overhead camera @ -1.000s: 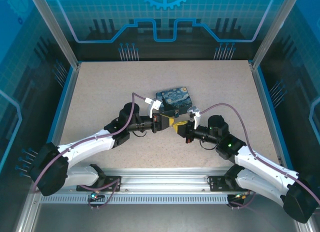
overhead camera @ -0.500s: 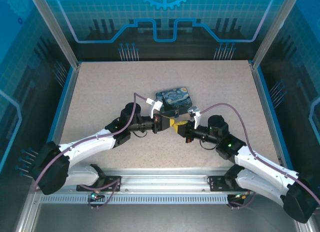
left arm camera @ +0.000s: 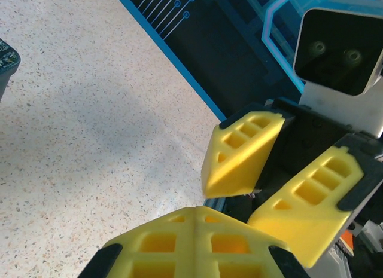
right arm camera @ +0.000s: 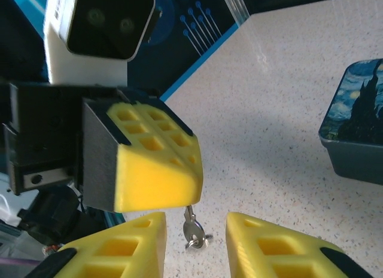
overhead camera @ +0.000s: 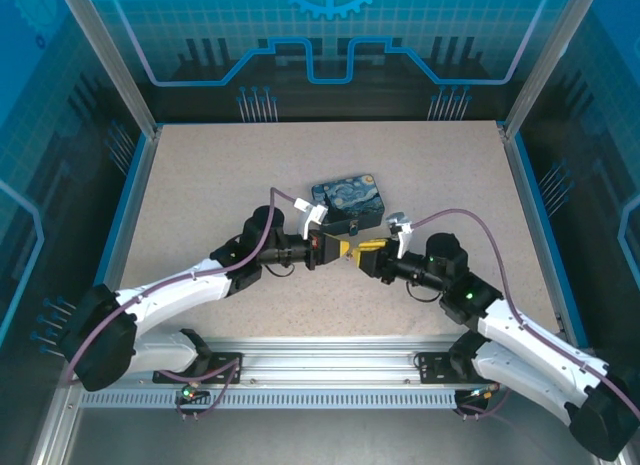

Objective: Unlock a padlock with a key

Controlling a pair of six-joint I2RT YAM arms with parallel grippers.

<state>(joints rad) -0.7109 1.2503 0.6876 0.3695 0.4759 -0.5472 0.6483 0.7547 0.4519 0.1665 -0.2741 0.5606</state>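
Note:
I will take the key by its bow (right arm camera: pixel 193 231) with my right gripper, because my left gripper holds it by its blade, so the blade stays free for the padlock.
The small grey metal key (right arm camera: pixel 192 230) hangs bow-down from the tips of my left gripper (right arm camera: pixel 179 191), whose yellow fingers are pressed together on its blade. My right gripper (right arm camera: pixel 196 229) is open, with one finger on each side of the key and neither touching it. From above, the left gripper (overhead camera: pixel 343 249) and the right gripper (overhead camera: pixel 364 250) meet tip to tip over the table. In the left wrist view the left gripper (left arm camera: pixel 197 211) shows a tight seam, and the right gripper (left arm camera: pixel 239 200) stands spread just beyond it. The padlock is hidden.
The blue-and-yellow painted tin (overhead camera: pixel 350 202) lies just behind the two grippers, and its corner (right arm camera: pixel 356 128) shows at the right. Bare speckled tabletop (overhead camera: pixel 200 185) spreads to the left, the right and the back, bounded by blue walls.
My right arm has shifted a little to the right, and its gripper now points straight at the left one. My left gripper has edged slightly rightward.

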